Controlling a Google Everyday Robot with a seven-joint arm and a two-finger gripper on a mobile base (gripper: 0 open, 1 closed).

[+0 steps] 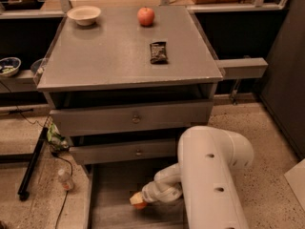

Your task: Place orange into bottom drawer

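Note:
Next, I should lower the orange further towards the bottom drawer's grey bottom (138, 212), at a spot about midway between its sides; it's still too high to open my gripper and let go.
The bottom drawer (112, 213) is pulled out at the foot of the grey cabinet, its plain grey floor showing. My white arm reaches down into it from the right. The gripper (141, 198) sits low over the drawer floor, near its middle. The orange (138, 204) shows as a small bright orange patch at the gripper's tip, partly hidden by it. The orange is just above or on the drawer floor; I cannot tell which.
On the cabinet top stand a red apple (146, 16), a dark snack packet (158, 52) and a pale bowl (84, 15). The two upper drawers (133, 119) are slightly open. A plastic bottle (64, 179) and a black stand leg (31, 168) lie on the floor at left.

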